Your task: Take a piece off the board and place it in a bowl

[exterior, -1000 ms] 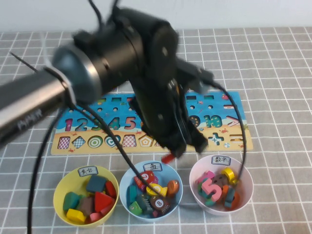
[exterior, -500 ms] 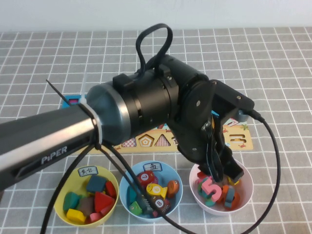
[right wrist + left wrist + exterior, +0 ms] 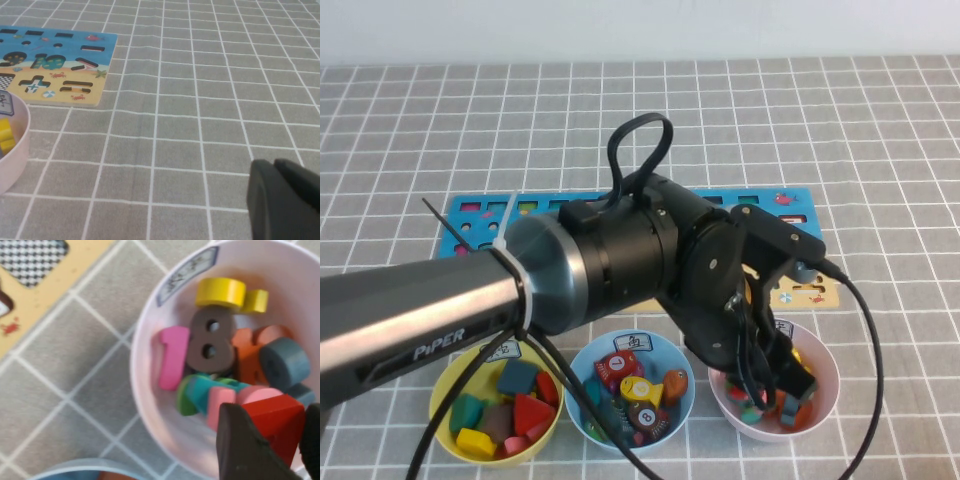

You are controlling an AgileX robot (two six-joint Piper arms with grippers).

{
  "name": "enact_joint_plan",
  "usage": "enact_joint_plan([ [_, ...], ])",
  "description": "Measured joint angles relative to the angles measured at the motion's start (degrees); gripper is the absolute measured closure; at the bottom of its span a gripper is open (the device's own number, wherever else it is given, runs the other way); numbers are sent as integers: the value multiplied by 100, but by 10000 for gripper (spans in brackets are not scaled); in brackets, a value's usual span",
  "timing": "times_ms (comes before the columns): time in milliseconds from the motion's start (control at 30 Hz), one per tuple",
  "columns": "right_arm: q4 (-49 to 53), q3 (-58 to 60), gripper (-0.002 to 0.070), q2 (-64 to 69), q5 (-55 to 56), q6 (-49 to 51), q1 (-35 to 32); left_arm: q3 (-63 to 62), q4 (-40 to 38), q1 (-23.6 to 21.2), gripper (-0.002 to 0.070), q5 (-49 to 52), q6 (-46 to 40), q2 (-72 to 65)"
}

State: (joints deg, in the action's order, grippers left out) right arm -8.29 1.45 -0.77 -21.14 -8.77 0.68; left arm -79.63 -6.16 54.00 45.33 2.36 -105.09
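The red piece, now held just above the bowl's pieces, will be let go by my left gripper between the brown piece and the side of the pink bowl (image 3: 731, 361) (image 3: 168, 343).
My left gripper (image 3: 788, 382) is down inside the pale pink bowl (image 3: 832, 372) at the front right. It is shut on the red piece (image 3: 272, 421), held just above the pieces lying in the bowl. In the left wrist view the gripper (image 3: 277, 440) has a dark finger on each side of the red piece, and the bowl's rim (image 3: 145, 335) carries a white label (image 3: 187, 270). The blue and sandy board (image 3: 790, 205) lies behind the bowls, mostly hidden by my left arm. My right gripper (image 3: 282, 197) is shut and empty over bare table, right of the board (image 3: 55, 65).
A yellow bowl (image 3: 445, 385) of shapes and a light blue bowl (image 3: 582, 362) of pieces stand left of the pink bowl. The pink bowl holds a pink 1 (image 3: 172, 357), a brown 8 (image 3: 210, 342), a yellow piece (image 3: 220, 290) and others. Grey gridded mat lies all round.
My left gripper moved with the red piece from the board's front edge to the right and down into the pink bowl.
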Motion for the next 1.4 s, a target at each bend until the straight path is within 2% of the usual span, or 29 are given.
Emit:
enact_joint_plan([
  [433,0,0,694,0,0,0,0,0,-374,9,465,-451,7,-13],
  [667,0,0,694,0,0,0,0,0,-506,9,465,-376,-1448,-125],
  [900,0,0,694,0,0,0,0,-289,-591,9,465,-58,-2016,-375],
  [1067,0,0,694,0,0,0,0,-669,-595,9,465,339,-2110,-621],
  [1400,0,0,694,0,0,0,0,-786,-608,9,465,477,-2068,-733],
])
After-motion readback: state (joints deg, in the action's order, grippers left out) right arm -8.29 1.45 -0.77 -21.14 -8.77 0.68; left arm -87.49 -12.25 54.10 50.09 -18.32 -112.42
